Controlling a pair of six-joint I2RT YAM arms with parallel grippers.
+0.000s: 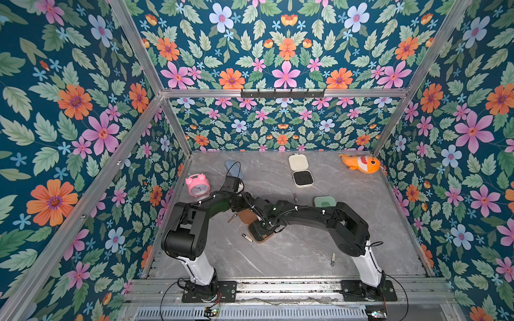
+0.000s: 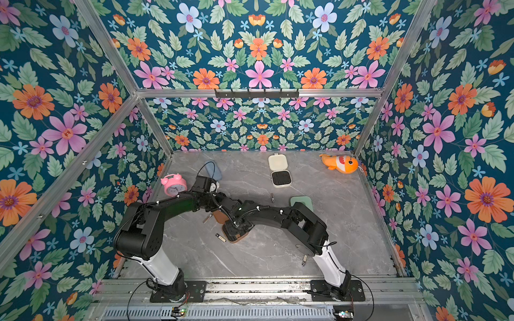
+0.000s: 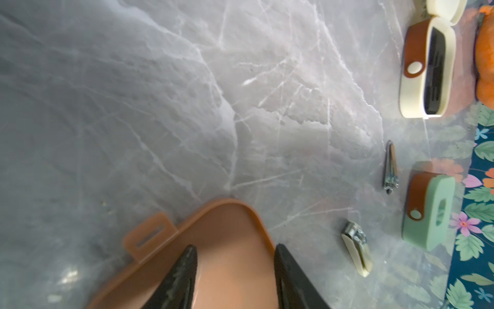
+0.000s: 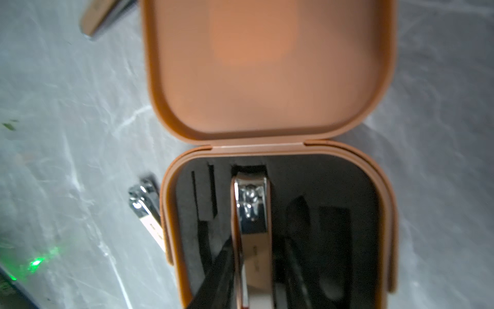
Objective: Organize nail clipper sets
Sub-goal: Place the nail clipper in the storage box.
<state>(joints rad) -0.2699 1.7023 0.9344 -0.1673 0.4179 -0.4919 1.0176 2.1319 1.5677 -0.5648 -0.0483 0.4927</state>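
Note:
My right gripper should open, back off and grip nearer the tail (image 4: pixel 258 297) before it seats the silver-and-beige clipper, because the clipper's head sits short of the end of the slot.
The brown case lies open mid-table under both wrists, its lid (image 4: pixel 267 67) folded back. A silver-and-beige clipper (image 4: pixel 252 208) sits in the middle slot of its black insert (image 4: pixel 334 214). My right gripper (image 4: pixel 255 243) straddles that clipper, jaws slightly apart. My left gripper (image 3: pixel 236 250) is open over the lid (image 3: pixel 227 227), one finger inside the rim and one outside. The cream case (image 1: pixel 301 173) lies open at the back. The mint green case (image 1: pixel 324 200) is shut. Loose clippers lie on the table: (image 1: pixel 295 198), (image 1: pixel 247 238), (image 1: pixel 332 259).
A pink alarm clock (image 1: pixel 197 185) and a blue pouch (image 1: pixel 233 166) sit at the back left. An orange fish toy (image 1: pixel 361 163) lies in the back right corner. Another clipper (image 1: pixel 232 218) lies left of the brown lid. Floral walls enclose the marble table (image 1: pixel 292 250).

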